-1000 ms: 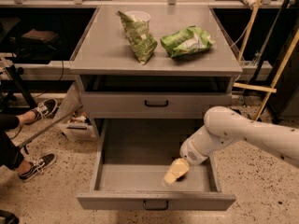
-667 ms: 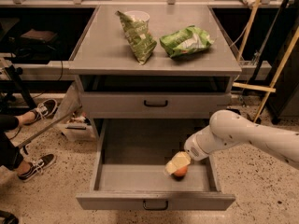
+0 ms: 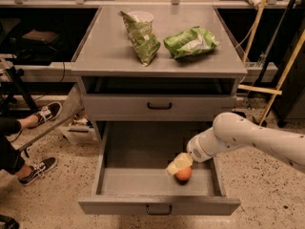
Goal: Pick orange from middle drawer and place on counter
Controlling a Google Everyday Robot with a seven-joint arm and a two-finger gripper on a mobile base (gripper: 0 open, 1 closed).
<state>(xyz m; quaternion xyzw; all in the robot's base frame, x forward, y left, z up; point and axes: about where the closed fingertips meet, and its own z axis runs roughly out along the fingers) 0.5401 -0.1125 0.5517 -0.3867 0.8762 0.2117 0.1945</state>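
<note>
I should close my gripper around the sides of the orange point(image 3: 184, 174) in the open middle drawer, because the orange has to go up to the counter.
The orange point(image 3: 184, 174) is in the open middle drawer point(image 3: 143, 187), toward the front right of its floor. My gripper point(image 3: 177, 166) reaches in from the right on the white arm point(image 3: 248, 140). Its cream tip is right over the orange's upper left side and covers part of it. The orange rests on the drawer floor. The grey counter point(image 3: 109, 51) tops the cabinet above.
Two green chip bags point(image 3: 141, 36) point(image 3: 190, 42) and a white cup point(image 3: 141, 17) are on the counter. The upper drawer front point(image 3: 159, 106) is closed. A person's feet in sneakers point(image 3: 45, 112) are at the left. Wooden poles point(image 3: 286, 70) lean at the right.
The gripper has moved slightly toward the back inside the drawer. The orange, hidden under it a second ago, now shows below its tip.
</note>
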